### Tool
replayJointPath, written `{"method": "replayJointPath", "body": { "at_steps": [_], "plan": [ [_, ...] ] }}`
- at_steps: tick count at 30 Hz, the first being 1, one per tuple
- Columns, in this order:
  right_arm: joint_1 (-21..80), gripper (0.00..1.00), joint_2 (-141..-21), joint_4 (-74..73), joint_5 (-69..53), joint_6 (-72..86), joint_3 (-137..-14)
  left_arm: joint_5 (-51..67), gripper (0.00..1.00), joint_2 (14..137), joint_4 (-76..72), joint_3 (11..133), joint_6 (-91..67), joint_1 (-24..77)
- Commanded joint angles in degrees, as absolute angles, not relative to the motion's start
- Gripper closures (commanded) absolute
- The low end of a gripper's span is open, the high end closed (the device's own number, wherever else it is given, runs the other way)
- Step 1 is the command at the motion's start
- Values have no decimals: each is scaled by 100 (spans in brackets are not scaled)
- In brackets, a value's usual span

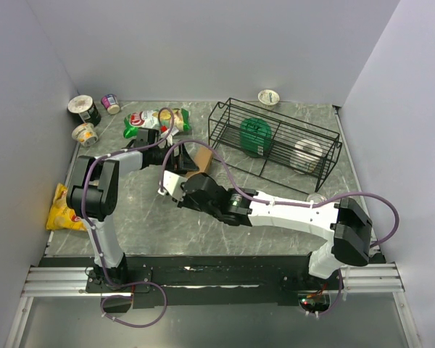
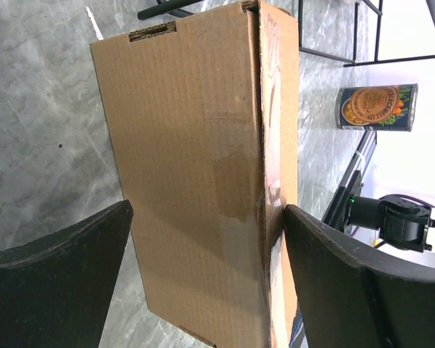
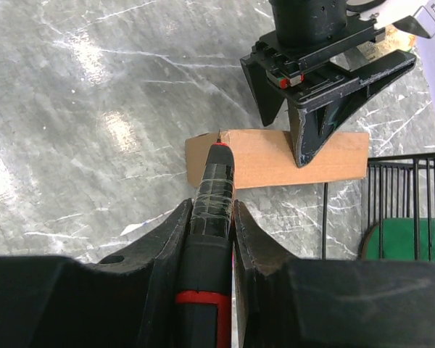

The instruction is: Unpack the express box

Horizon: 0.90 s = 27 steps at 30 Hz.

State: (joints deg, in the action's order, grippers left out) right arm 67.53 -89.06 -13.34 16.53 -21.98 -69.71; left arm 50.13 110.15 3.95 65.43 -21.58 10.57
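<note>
Next, I release the cutter with my right gripper on the bare table (image 1: 244, 220) in front of the black wire basket.
The express box (image 1: 200, 161) is a plain brown cardboard carton lying on the table to the left of the wire basket. It fills the left wrist view (image 2: 188, 145), with clear tape along its seam. My left gripper (image 2: 209, 209) is open and straddles the box. One finger (image 2: 326, 268) rests against the flap edge, and the other finger (image 2: 72, 268) sits at the opposite side. My right gripper (image 3: 212, 206) is shut on a black and red cutter (image 3: 217, 181). The cutter's tip meets the front end of the box (image 3: 264, 163), beside the left gripper (image 3: 290, 141).
A black wire basket (image 1: 275, 145) to the right of the box holds a green item (image 1: 254, 135) and a white roll (image 1: 307, 152). Green snack bags (image 1: 148, 121) and cups (image 1: 83, 109) lie at the back left. A yellow bag (image 1: 61, 209) is at the left edge, and a can (image 2: 377, 107) lies near the basket.
</note>
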Motion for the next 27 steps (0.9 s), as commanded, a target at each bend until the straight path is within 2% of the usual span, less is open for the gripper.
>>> {"method": "replayJointPath", "body": {
  "at_steps": [1,15,27],
  "plan": [
    [6566,100,-8771,-2083,1811,-2250,-7022,4227,12,11364,791,6469,-1600,1028],
    [6381,100,-8376,-2162,1582,-2610,-6663,4306,15,11443,835,6495,-1477,1028],
    [5995,100,-8121,-1609,301,-4244,-6170,4403,19,11531,905,6574,-1301,1055]
  ]
}}
